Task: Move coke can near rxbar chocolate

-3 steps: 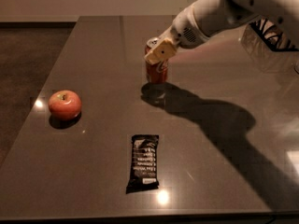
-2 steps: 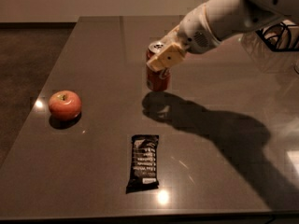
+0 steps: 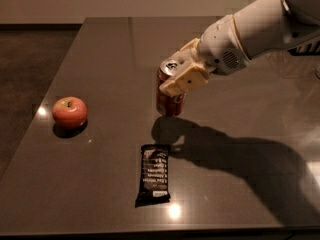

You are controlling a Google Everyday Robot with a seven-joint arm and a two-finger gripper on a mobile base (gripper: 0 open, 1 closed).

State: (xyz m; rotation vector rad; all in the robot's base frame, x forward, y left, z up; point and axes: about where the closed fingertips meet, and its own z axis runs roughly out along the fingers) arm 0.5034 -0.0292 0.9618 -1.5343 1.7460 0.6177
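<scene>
My gripper will set the coke can down upright on the table, at the far end of the rxbar chocolate (image 3: 163,141).
The red coke can (image 3: 168,95) with a silver top hangs upright in my gripper (image 3: 181,77), lifted a little above the dark table (image 3: 110,54); its shadow lies just below it. The gripper's tan fingers (image 3: 184,79) are shut on the can's upper part, and the white arm reaches in from the upper right. The rxbar chocolate (image 3: 154,174), a flat black wrapper with white text, lies on the table in front of the can, towards the near edge.
A red apple (image 3: 69,112) sits on the left side of the table. The table's front edge runs along the bottom of the view, its left edge slants past the apple. The arm's broad shadow covers the table's right part.
The gripper has lifted the coke can off the table and carried it forwards, towards the rxbar chocolate. The apple and the bar have not moved.
</scene>
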